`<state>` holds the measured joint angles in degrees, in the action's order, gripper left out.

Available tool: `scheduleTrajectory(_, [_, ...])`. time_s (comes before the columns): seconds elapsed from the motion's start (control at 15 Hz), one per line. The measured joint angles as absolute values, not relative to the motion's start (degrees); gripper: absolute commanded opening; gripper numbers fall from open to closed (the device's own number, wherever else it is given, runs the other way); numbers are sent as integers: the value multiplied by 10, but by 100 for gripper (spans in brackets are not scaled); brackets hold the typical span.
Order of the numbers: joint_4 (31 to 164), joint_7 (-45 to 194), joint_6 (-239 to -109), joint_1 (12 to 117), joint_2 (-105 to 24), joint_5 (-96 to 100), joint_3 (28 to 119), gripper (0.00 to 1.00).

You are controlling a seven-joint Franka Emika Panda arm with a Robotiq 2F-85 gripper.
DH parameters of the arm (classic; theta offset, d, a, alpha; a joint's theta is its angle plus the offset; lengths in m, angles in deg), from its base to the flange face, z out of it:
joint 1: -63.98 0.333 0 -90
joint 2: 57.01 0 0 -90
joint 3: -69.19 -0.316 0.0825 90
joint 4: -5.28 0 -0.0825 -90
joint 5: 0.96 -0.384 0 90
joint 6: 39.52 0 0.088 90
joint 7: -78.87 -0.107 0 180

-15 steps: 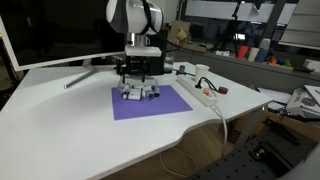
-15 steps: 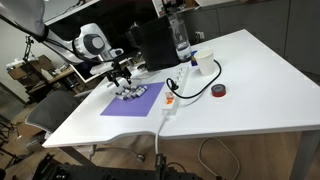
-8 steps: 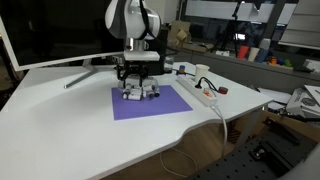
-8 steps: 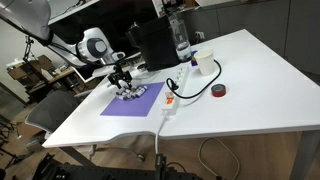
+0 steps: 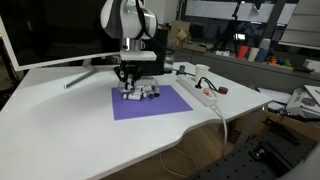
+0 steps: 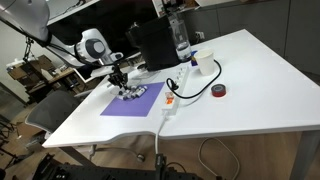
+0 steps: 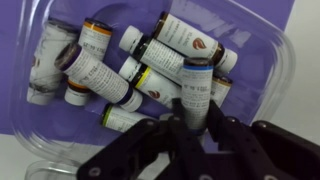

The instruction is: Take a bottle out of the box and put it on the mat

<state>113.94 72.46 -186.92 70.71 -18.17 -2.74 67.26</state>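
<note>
The robot's gripper needs to release the bottle on the purple mat (image 5: 170, 92) between the clear plastic box and the white power strip.
A clear plastic box (image 7: 262, 60) holds several small white-labelled bottles and stands on the purple mat (image 5: 155, 106) (image 6: 122, 106). In the wrist view my gripper (image 7: 196, 106) is down inside the box, shut on one upright-looking bottle (image 7: 196, 88) with a dark base, one finger on each side of it. The other bottles lie loose beside it. In both exterior views the gripper (image 5: 131, 84) (image 6: 120, 80) reaches into the box (image 5: 143, 93) (image 6: 135, 92) at the mat's far end.
A tall black box-shaped thing (image 6: 150, 45) stands behind the mat, with a large monitor (image 5: 50, 35) alongside. A white power strip (image 5: 200, 92) with its cable, a white cup (image 6: 205, 63), a red tape roll (image 6: 219, 91) and a clear drink bottle (image 6: 181, 40) lie beyond the mat's edge.
The gripper has sunk a little into the clear box and its jaws have gone from wide open to shut on one bottle.
</note>
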Motion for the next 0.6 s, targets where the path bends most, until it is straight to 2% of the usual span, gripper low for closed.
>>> scheduleTrajectory(0.6, [1165,721,-1847,707,-252,-15,702,7])
